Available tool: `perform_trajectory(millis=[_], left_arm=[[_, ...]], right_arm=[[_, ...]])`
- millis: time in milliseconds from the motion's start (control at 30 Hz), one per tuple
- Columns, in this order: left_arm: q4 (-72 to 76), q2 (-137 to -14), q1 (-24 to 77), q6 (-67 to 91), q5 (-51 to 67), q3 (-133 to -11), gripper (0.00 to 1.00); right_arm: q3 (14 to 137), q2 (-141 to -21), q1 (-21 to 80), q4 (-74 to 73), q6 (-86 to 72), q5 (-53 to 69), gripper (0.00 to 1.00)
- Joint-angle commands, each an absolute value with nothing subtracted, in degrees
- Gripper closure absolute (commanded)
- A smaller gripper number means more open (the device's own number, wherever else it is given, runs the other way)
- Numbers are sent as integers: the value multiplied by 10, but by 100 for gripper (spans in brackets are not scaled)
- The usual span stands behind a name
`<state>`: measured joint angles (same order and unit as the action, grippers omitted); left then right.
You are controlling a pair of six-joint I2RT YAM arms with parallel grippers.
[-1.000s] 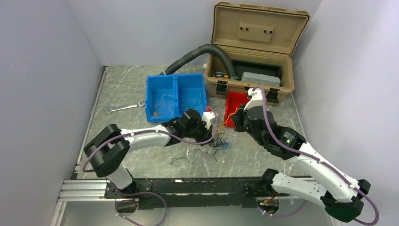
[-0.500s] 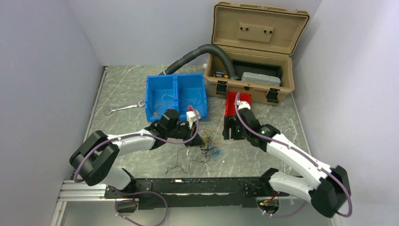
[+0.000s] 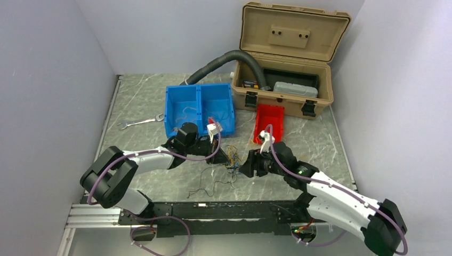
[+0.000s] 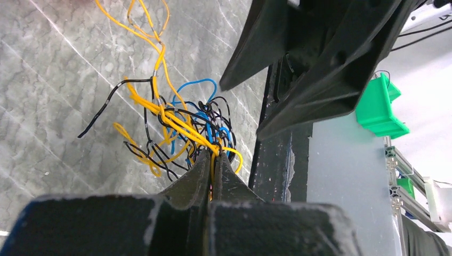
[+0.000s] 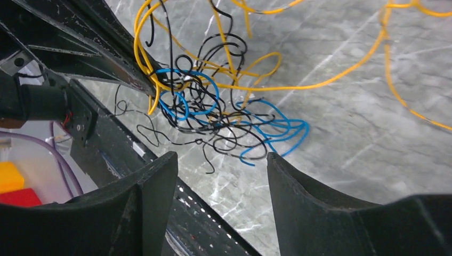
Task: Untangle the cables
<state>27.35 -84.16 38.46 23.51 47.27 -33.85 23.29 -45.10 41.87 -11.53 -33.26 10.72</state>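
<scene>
The blue and black wires are bunched around the yellow wires by my left gripper, so my right gripper should back away, turn and grab those blue and black wires [image 5: 187, 100] there.
The cables [image 3: 233, 158] are a tangle of thin yellow, blue and black wires on the marble table, just right of my left gripper [image 3: 224, 153]. In the left wrist view the left gripper [image 4: 213, 156] is shut on yellow strands of the cables [image 4: 176, 120] at the near edge of the tangle. My right gripper [image 3: 247, 166] stands open right of the tangle. In the right wrist view its fingers [image 5: 154, 181] stand wide apart, the right gripper [image 5: 221, 160] hovering just short of the cables [image 5: 213, 106] with nothing between them. A loose black wire [image 3: 210, 182] trails toward the near edge.
A blue two-compartment bin [image 3: 200, 109] stands behind the left arm, a red bin [image 3: 269, 120] behind the right one. An open tan toolbox [image 3: 288, 53] with a grey corrugated hose [image 3: 218, 64] fills the back. A wrench [image 3: 141, 122] lies at left. A black rail [image 3: 213, 210] borders the near edge.
My right gripper has opened and swung down from beside the red bin to the tangle's right side. The left gripper drew the tangle slightly left and nearer, staying shut on it.
</scene>
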Motion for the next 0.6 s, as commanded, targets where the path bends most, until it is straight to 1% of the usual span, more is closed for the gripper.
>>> perform_trajectory(millis=[0,133,333,400,433,533,567], left_arm=[[321,-839,385,242,505,-338,100],[325,-841,385,243,516,-336,100],[333,-837,386,246,520,-332,100],[339,-836,385,248,521,-332,100],[343,-836,386,250,522,-331,100],[349,-828,385,253,518,-326,100],[347,-820,385,250,506,-322,100]], right_arm=[[236,-494,449,22,-338,96,36],[244,-535,466,68,-324,88,38],[258,-587,490,63,-329,29,49],[257,-592,500,65,-339,5,54],[257,-594,504,64,-344,-8,60],[256,-591,513,40,-367,-63,85],[257,-589,514,25,-380,-81,91]])
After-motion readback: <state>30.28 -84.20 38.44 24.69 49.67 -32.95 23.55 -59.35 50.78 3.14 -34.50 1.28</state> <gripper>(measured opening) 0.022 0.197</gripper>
